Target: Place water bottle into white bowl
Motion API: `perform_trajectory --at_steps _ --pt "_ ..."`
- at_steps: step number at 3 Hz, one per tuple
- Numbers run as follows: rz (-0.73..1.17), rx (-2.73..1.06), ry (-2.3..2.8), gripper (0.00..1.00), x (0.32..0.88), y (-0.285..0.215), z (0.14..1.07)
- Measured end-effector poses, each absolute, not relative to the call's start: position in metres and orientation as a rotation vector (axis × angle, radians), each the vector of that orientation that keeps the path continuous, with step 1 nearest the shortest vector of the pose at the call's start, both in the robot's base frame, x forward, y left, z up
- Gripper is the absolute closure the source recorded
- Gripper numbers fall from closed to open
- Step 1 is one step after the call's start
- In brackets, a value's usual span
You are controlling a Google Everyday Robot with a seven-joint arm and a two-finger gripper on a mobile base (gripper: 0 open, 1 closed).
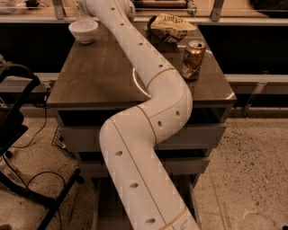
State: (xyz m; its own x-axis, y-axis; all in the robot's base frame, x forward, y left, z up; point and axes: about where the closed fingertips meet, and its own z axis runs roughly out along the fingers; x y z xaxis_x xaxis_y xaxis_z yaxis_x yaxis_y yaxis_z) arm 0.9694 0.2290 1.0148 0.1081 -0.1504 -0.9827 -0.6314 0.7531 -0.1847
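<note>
The robot's gripper needs to release the water bottle, now just over the bowl's rim, inside the white bowl at the dark table's far corner point(83, 28), close to the counter.
The white bowl point(83, 30) stands at the far left corner of the dark table point(103, 76). My white arm reaches from the bottom of the camera view up across the table to that corner. My gripper point(84, 5) is at the top edge, right above the bowl, mostly cut off by the frame. A pale clear shape under it, just over the bowl's rim, looks like the lower part of the water bottle point(83, 14). The rest of the bottle is hidden.
A gold-brown drink can point(193, 59) stands near the table's right edge. A crumpled chip bag point(170, 26) lies at the far right. A black chair frame point(18, 134) and cables are on the floor to the left. A counter runs behind the table.
</note>
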Motion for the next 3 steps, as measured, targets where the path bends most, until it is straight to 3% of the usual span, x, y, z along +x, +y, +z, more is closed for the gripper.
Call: perform_trajectory --at_steps 3 --pt "0.436 -0.68 1.37 1.0 0.969 0.256 1.011"
